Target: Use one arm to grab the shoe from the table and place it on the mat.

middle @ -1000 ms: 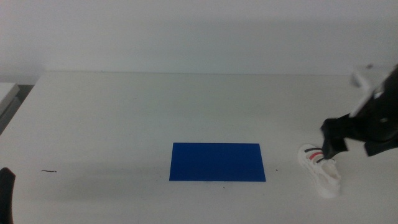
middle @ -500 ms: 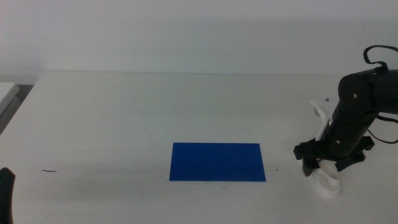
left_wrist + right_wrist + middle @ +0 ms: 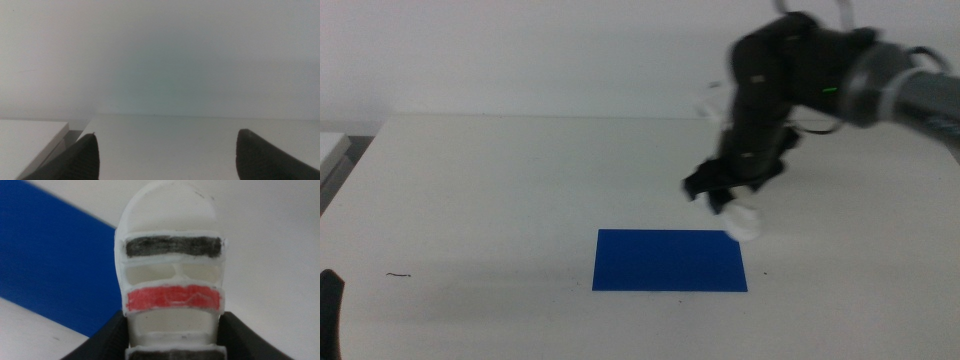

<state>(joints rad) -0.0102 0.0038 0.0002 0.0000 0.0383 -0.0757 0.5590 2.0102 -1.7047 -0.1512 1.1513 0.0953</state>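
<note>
I need to let go of the shoe, still held above the mat's far corner, with my right gripper near the middle of the blue mat (image 3: 660,250) (image 3: 47,252), a little toward the mat's far edge.
My right gripper (image 3: 732,198) is shut on the small white shoe (image 3: 745,222) and holds it in the air over the far right corner of the blue mat (image 3: 669,260). In the right wrist view the shoe (image 3: 172,275) sits between my two dark jaws, its dark and red stripes facing the camera, with the mat (image 3: 50,265) below it. My left gripper (image 3: 165,150) is open and empty, waiting at the table's near left edge; a dark part of it (image 3: 328,310) shows in the middle view.
The white table (image 3: 520,180) carries a small dark squiggle mark (image 3: 399,274) at the near left. A lower white surface (image 3: 330,150) lies beyond the table's left edge.
My right arm has lifted the shoe from the table's right side and swung it left and up, to above the mat's far right corner. The left arm has not moved.
</note>
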